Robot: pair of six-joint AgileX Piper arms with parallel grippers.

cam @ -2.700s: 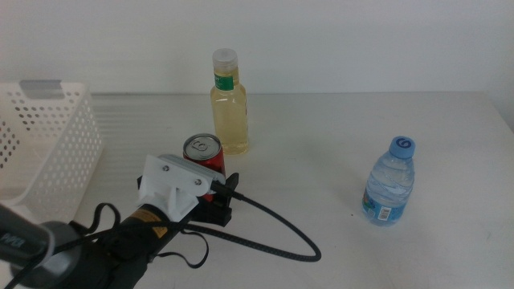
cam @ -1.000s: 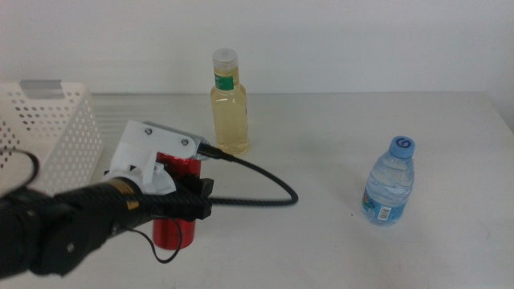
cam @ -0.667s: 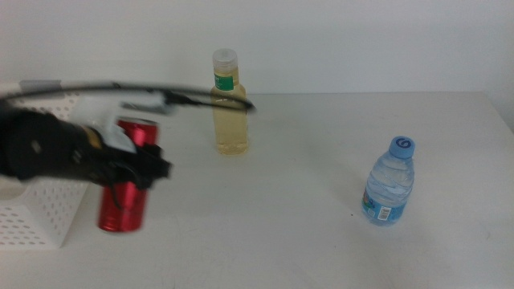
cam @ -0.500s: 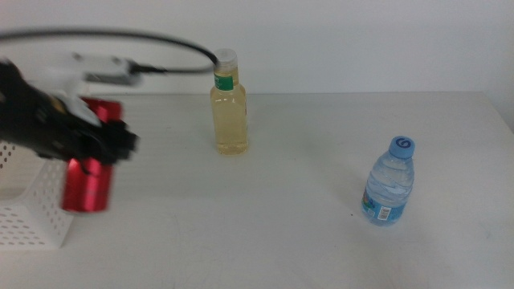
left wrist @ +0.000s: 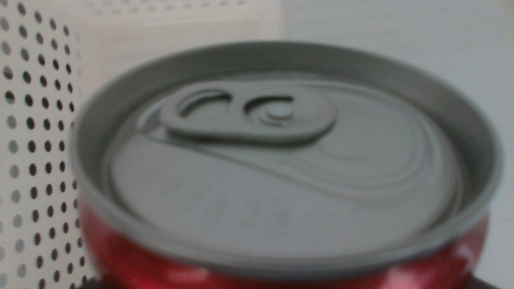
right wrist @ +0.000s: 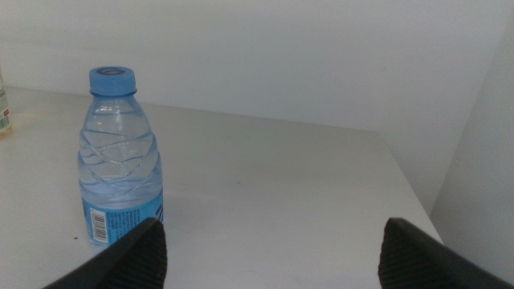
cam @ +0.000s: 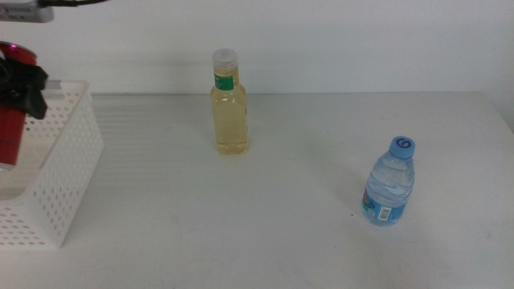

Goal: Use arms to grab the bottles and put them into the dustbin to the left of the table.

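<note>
The robot's left gripper needs to release the red soda can, now held upright over the dustbin, on the bottom of the white dustbin, between the dustbin's holed sides (cam: 26, 170).
My left gripper (cam: 22, 87) is at the far left of the middle view, shut on the slim red soda can (cam: 8, 132), which it holds upright over the white perforated basket (cam: 68, 160). The can's grey top (left wrist: 281, 152) fills the left wrist view, with the basket's holed wall (left wrist: 32, 160) beside it. The yellow-liquid bottle (cam: 229, 108) stands at the back middle of the table (cam: 281, 209). The blue-capped water bottle (cam: 389, 183) stands at the right. My right gripper (right wrist: 273, 261) is open and empty, low beside the water bottle (right wrist: 120, 177), out of the middle view.
A white wall runs behind the table. The table's right edge (right wrist: 418, 209) lies a little beyond the water bottle. A black cable (cam: 72, 2) shows at the top left corner.
My left gripper lifted the red can from beside the yellow bottle and carried it left and up, from the right of the basket to over it. Both bottles stayed put.
</note>
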